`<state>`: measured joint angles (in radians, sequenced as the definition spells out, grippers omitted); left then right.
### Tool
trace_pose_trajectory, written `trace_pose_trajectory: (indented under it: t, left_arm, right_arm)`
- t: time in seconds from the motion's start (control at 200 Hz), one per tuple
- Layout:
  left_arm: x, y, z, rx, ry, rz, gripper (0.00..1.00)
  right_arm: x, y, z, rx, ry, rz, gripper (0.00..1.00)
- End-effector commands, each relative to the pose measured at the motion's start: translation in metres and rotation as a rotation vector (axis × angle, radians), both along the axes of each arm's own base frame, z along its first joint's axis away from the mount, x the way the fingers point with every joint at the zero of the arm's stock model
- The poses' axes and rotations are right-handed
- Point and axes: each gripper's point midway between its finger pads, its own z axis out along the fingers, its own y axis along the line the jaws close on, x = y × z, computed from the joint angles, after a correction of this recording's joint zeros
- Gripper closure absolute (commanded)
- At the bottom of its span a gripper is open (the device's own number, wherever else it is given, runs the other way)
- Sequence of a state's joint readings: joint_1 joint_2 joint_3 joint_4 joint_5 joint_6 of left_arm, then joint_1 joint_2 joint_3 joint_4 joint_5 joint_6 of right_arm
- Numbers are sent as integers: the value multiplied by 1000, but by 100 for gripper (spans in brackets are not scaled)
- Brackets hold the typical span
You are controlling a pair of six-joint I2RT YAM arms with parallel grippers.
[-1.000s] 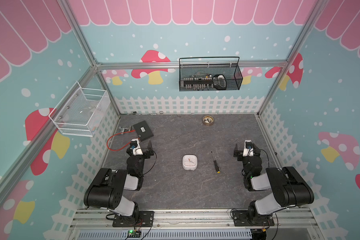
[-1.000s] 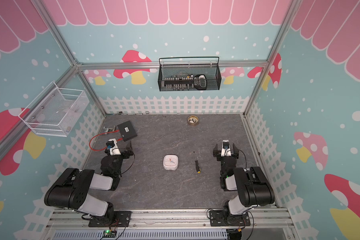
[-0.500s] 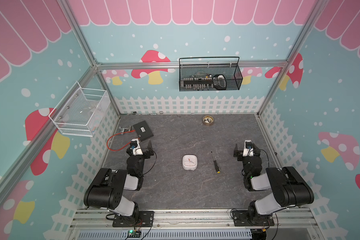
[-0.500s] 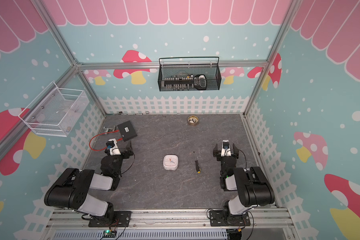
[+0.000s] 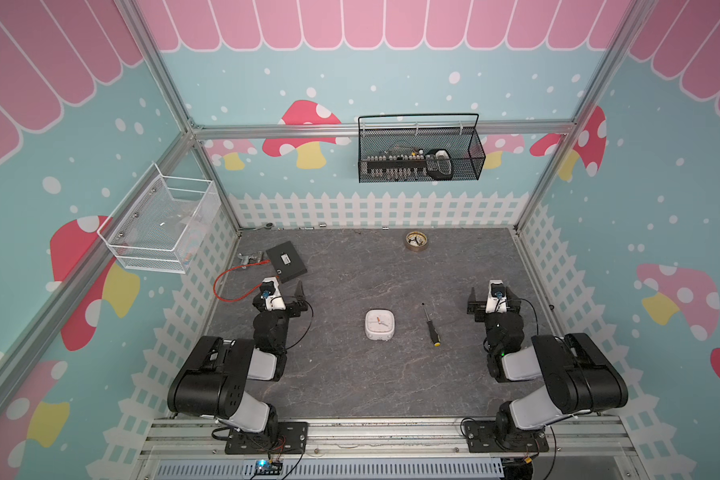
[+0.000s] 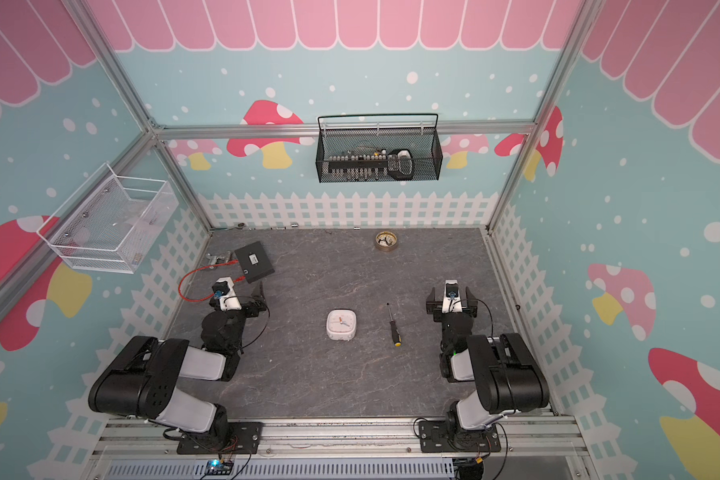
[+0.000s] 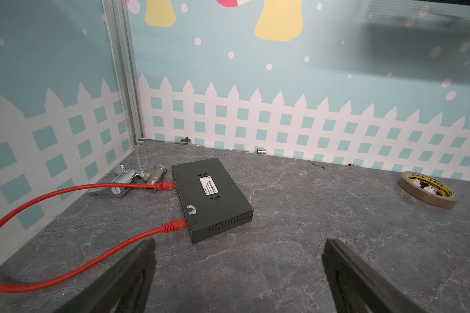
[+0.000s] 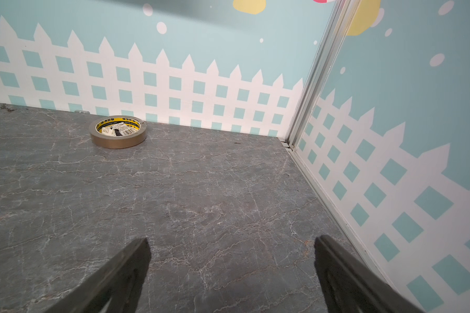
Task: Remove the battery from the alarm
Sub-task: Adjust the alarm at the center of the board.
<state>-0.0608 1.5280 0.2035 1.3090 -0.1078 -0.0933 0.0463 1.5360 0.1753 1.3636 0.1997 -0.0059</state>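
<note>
The robot's left gripper needs to go to the white alarm next and grasp its side (image 5: 368,325) opposite the screwdriver.
The alarm (image 5: 379,325) (image 6: 341,325) is a small white rounded-square clock lying face up in the middle of the grey table, its red-orange hands showing. The battery is hidden. My left gripper (image 5: 285,287) (image 6: 246,287) (image 7: 239,244) is held above the table's left, well away from the alarm, open with nothing between its fingers. My right gripper (image 5: 493,293) (image 6: 452,294) (image 8: 231,241) rests at the right side, beyond the screwdriver, also open and empty. Neither wrist view shows the alarm.
A black-and-yellow screwdriver (image 5: 430,325) (image 6: 393,324) lies just right of the alarm. A brown tape roll (image 5: 416,241) (image 8: 118,132) sits near the back wall. A black box (image 5: 286,261) (image 7: 212,197) with a red cable (image 7: 65,189) and a metal fitting (image 7: 136,177) lie back left. Two wire baskets hang on the walls.
</note>
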Motion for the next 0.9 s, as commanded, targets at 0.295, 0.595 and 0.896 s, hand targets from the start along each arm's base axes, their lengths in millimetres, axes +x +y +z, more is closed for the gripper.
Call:
trace_pose_trajectory:
  t: [0.295,0.595,0.896]
  left_arm:
    - [2,0,3,-4,-7,-17,1]
    - [3,29,79,-109,-50,173,11]
    - [3,-63,113,-284,125,-84,25]
  right_arm:
    - [5,1,6,12,-19,6,0]
    - [41,-2,129,78,-27,-78,1]
    - [43,134,142,447,432,415,0]
